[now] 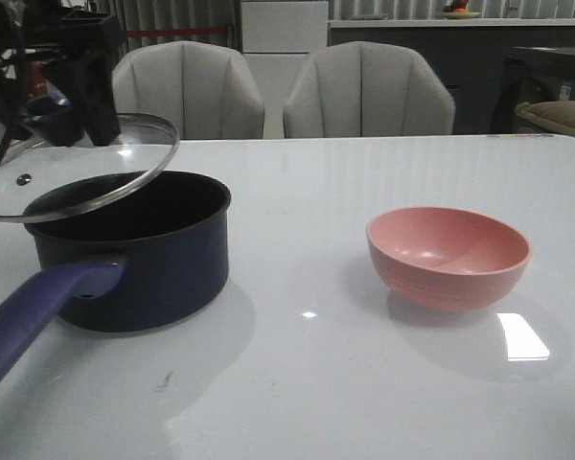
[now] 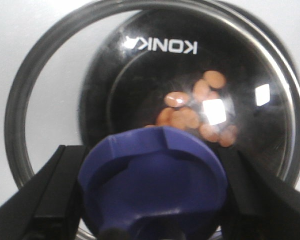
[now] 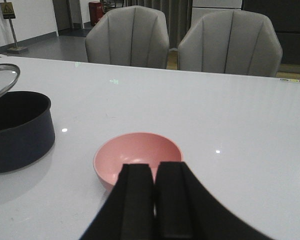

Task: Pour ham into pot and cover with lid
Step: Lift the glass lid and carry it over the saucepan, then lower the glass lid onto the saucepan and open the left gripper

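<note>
Next, my left gripper needs to lower the clear glass lid, still tilted above the round rim of the dark navy pot (image 1: 127, 203) (image 2: 189, 104); it's too early to let go.
The dark navy pot (image 1: 134, 254) stands at the table's left, its purple-blue handle (image 1: 38, 307) pointing toward me. The clear glass lid (image 1: 77, 168) hangs tilted just above the pot, offset to the left. My left gripper (image 1: 62, 105) is shut on its dark blue knob (image 2: 152, 182). Through the glass (image 2: 55, 75) I see several orange ham (image 2: 190, 112) slices on the pot's black bottom (image 2: 130, 80). The pink bowl (image 1: 448, 254) sits empty to the right. In the right wrist view my right gripper (image 3: 154, 175) is shut and empty, hovering near the bowl (image 3: 137, 155).
Two grey chairs (image 1: 287, 91) stand behind the white table's far edge (image 1: 364, 137). Bare tabletop (image 1: 297, 249) lies between pot and bowl. The pot handle reaches toward the front left corner.
</note>
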